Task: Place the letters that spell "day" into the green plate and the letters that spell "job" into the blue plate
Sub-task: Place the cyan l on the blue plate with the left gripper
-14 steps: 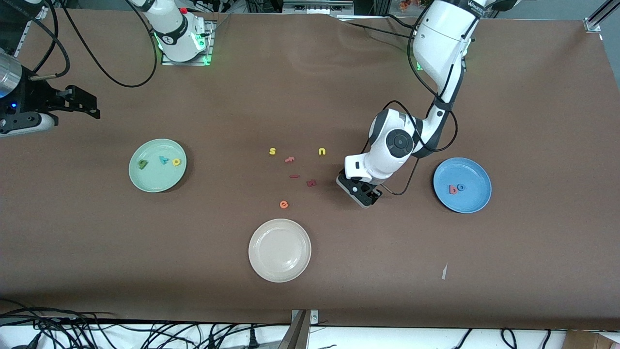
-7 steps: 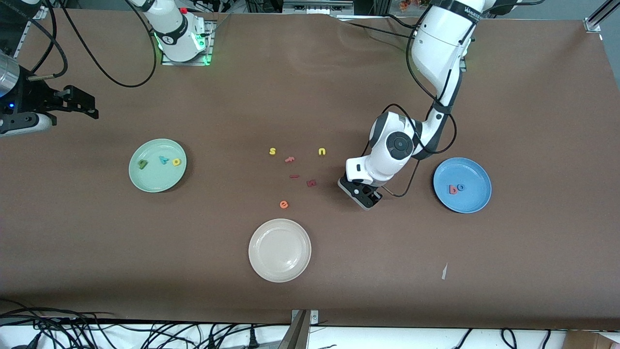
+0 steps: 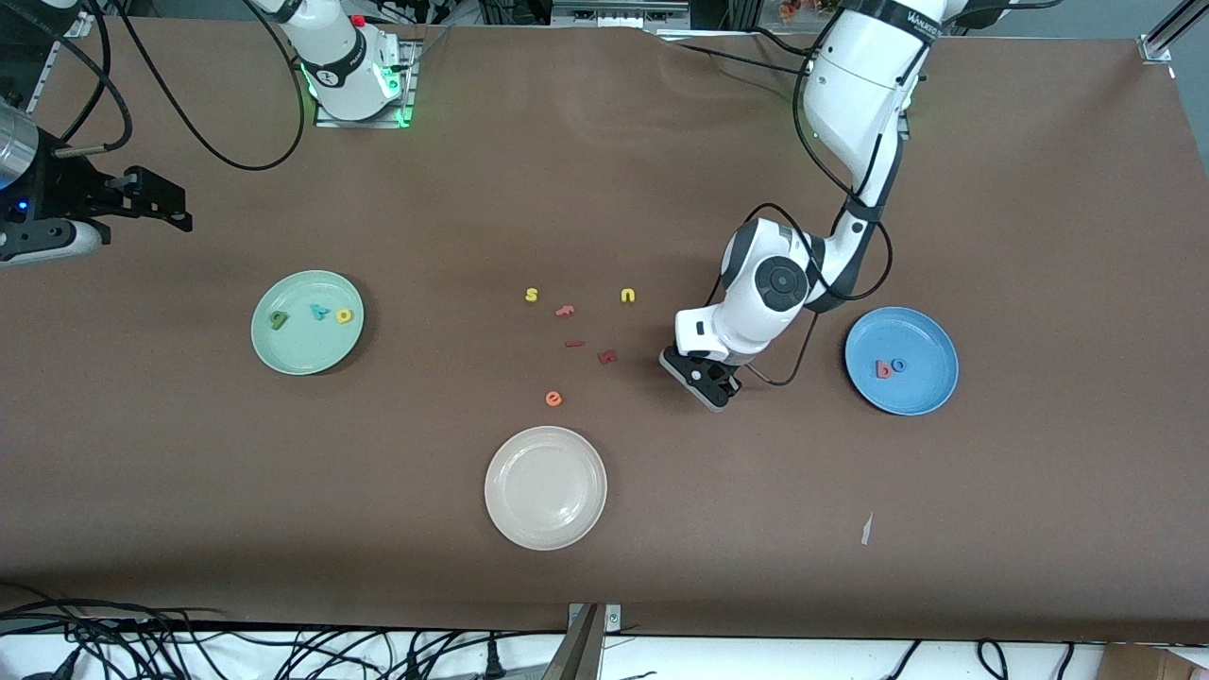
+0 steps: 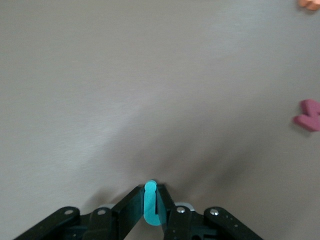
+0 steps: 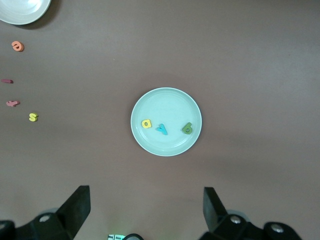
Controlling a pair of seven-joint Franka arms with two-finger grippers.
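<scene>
Next, my left gripper lets go of the teal j on the blue plate [image 3: 879, 345], just behind the pinkish-red b.
My left gripper [image 3: 706, 380] is down at the table between the loose letters and the blue plate [image 3: 918, 389]. It is shut on a teal, straight, bar-shaped letter [image 4: 151, 202], which stands pinched between the jaws in the left wrist view. The blue plate holds the pinkish-red b [image 3: 884, 369] and the blue o [image 3: 899, 364]. On the green plate [image 3: 304, 348] lie the olive d [image 3: 279, 319], teal y [image 3: 319, 311] and yellow a [image 3: 345, 315]. My right gripper [image 5: 145, 207] waits open and empty at the right arm's end of the table, looking down on the green plate [image 5: 165, 105].
Loose letters lie mid-table: yellow s [image 3: 531, 295], yellow u [image 3: 627, 296], pink f [image 3: 565, 310], two dark red letters [image 3: 573, 344] [image 3: 607, 357] and orange e [image 3: 553, 399]. A cream-white plate [image 3: 545, 510] sits nearer the front camera. A paper scrap [image 3: 866, 529] lies below the blue plate.
The left gripper's fingers have closed, and the hand has shifted slightly. The right arm has stayed where it was.
</scene>
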